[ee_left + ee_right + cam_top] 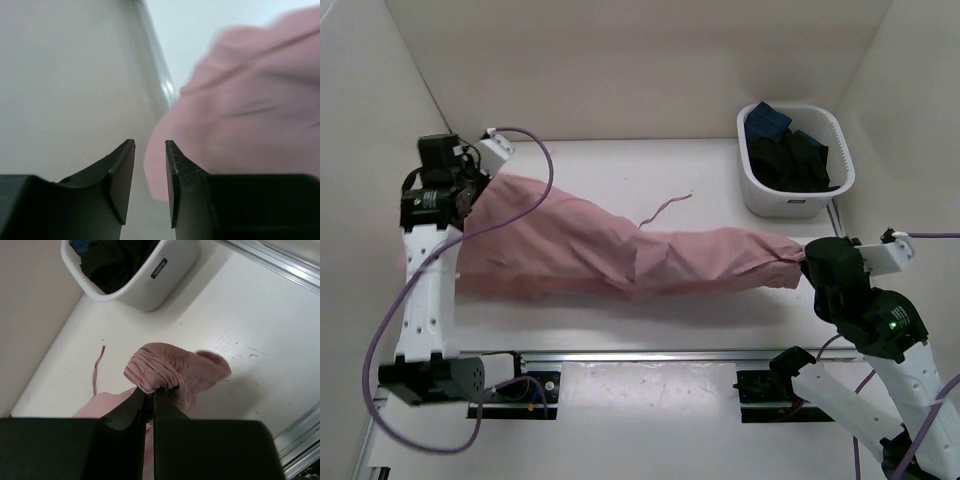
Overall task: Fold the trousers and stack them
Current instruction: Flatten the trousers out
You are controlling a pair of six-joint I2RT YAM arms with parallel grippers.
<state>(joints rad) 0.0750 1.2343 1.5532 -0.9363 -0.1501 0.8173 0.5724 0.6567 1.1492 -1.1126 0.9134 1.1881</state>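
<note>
Next, my right gripper releases the trousers' gathered waist on the bare white table (784, 317) (257, 395) behind the near metal rail.
The dusty-pink trousers (620, 250) lie stretched across the table from left to right. My right gripper (808, 258) is shut on the gathered waist at their right end; the right wrist view shows the bunched waist (165, 365) pinched between the tips of that gripper (149, 390). The thin drawstring (665, 208) trails loose on the table behind the cloth. My left gripper (475, 195) hovers at the trousers' left end. In the left wrist view its jaws (150, 145) stand a little apart with nothing between them, and the pink cloth (250, 100) lies just beyond and to the right.
A white basket (790, 205) holding dark and blue clothes stands at the back right, close to my right gripper, and shows again in the right wrist view (150, 280). White walls close in the table on the left, back and right. A metal rail runs along the near edge.
</note>
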